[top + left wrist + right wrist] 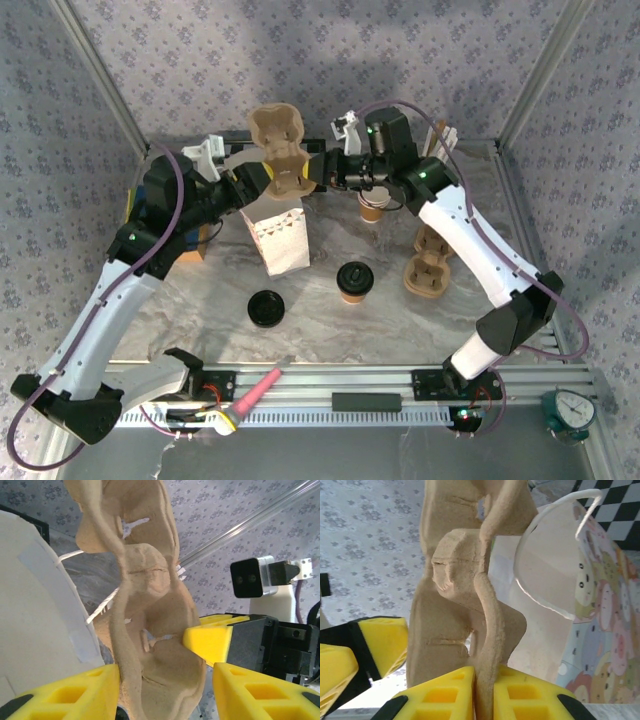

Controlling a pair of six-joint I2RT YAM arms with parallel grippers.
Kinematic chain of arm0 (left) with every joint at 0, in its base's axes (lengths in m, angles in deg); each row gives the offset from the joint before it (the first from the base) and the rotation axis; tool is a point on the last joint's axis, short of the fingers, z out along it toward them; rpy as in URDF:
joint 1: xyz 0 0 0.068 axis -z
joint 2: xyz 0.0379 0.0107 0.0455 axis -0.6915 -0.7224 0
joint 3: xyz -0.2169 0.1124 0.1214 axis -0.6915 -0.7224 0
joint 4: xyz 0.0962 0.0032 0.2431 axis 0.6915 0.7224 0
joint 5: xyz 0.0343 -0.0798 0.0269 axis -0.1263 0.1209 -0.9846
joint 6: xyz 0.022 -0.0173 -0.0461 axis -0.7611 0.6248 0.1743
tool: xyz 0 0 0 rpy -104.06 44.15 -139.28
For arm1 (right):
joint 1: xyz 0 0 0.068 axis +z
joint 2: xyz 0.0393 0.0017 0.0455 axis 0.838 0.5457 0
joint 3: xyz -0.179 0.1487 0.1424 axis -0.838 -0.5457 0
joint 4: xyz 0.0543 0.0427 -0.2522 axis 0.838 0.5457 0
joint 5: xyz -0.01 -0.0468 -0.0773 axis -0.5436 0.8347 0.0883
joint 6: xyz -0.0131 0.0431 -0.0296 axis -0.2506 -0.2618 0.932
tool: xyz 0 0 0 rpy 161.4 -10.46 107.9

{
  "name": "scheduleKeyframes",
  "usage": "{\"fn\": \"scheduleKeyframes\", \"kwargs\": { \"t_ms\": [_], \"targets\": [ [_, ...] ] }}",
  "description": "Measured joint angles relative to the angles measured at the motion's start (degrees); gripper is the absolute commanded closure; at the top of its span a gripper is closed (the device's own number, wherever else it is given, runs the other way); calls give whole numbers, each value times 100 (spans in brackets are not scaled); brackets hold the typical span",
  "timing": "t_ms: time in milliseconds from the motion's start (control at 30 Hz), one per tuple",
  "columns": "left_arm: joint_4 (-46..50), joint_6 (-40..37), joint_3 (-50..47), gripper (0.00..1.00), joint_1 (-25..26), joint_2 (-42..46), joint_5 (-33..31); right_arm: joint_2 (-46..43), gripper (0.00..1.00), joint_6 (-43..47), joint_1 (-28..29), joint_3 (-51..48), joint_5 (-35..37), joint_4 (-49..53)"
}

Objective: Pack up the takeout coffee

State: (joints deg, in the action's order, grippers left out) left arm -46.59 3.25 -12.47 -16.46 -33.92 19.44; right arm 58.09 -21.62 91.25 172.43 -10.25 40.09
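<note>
My left gripper should open and take the carrier's middle (282, 145), as both my grippers are at the carrier's lower end, and that end must go into the bag.
A tan pulp cup carrier (278, 150) is held upright over the open white paper bag (280, 240). My right gripper (314, 176) grips it from the right. In the right wrist view the right gripper (490, 695) is shut on the carrier's (455, 605) thin rim. My left gripper (260, 180) is at the carrier's left side. In the left wrist view the left gripper (165, 695) stands open around the carrier (150, 605), with a gap at its right finger (265, 690). The takeout coffee (354, 281), a brown cup wearing a black lid, stands on the table in front of the bag.
A loose black lid (267, 307) lies left of the coffee. Another brown cup (372, 208) stands half hidden behind the right arm. A stack of pulp carriers (428, 265) sits at the right. A pink tool (255, 393) lies on the front rail.
</note>
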Motion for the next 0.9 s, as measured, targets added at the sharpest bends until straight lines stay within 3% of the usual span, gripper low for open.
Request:
{"fn": "scheduleKeyframes", "kwargs": {
  "t_ms": [500, 900],
  "targets": [
    [1633, -66, 1591, 45, -13, -494, -586, 0, 88, 776, 675, 378, 1331, 367],
    [3012, -201, 3071, 48, 444, -1589, -1596, 22, 89, 1108, 1248, 503, 2308, 505]
  ]
}}
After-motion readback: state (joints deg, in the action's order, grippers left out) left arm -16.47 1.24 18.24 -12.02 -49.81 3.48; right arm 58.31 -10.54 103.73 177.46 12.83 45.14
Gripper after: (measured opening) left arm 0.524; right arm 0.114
